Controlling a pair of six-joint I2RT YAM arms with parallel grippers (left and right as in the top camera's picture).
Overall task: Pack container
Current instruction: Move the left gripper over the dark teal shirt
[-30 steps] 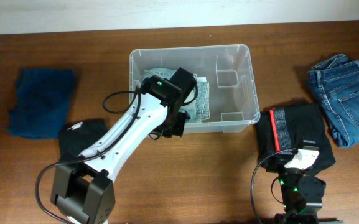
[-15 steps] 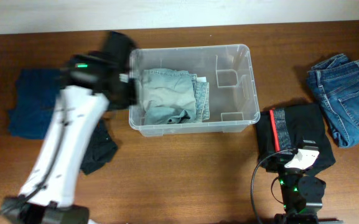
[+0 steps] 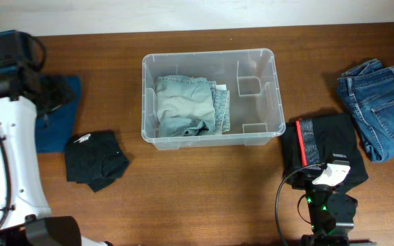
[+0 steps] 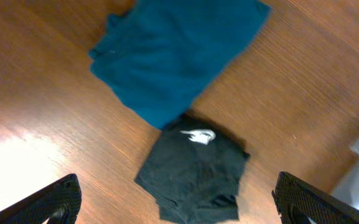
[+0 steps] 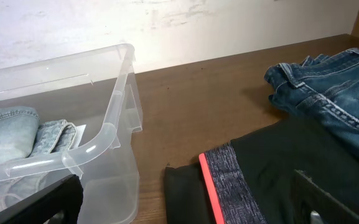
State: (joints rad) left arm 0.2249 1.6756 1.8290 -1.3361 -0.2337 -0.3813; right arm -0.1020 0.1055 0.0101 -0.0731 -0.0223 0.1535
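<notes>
I need to next move my left gripper past the black T-shirt to the teal cloth [image 3: 76, 82] [image 4: 260, 15] and grab its near corner on the side toward the container.
The container [image 3: 273, 82], a clear plastic tub, stands at the table's centre with a folded light denim garment [image 3: 186, 106] lying in its left part. My left gripper [image 3: 52, 94] hovers at the far left over a teal cloth [image 3: 54, 131], open and holding nothing. In the left wrist view the left gripper [image 4: 179, 205] has its fingers spread wide above a crumpled black T-shirt [image 4: 195, 168], with the teal cloth [image 4: 173, 56] beyond. My right gripper [image 5: 185, 208] is open over a black garment with a red stripe [image 5: 279, 168], the container's rim [image 5: 114, 106] to its left.
The black T-shirt [image 3: 95, 158] lies left of the container. The black red-striped garment [image 3: 326, 140] is at the front right and folded blue jeans [image 3: 381, 102] at the far right. The container's right part has moulded dividers [image 3: 251, 85].
My left arm has swung from the container out to the far left and its gripper has opened. The denim garment stays in the container. The right arm has not moved.
</notes>
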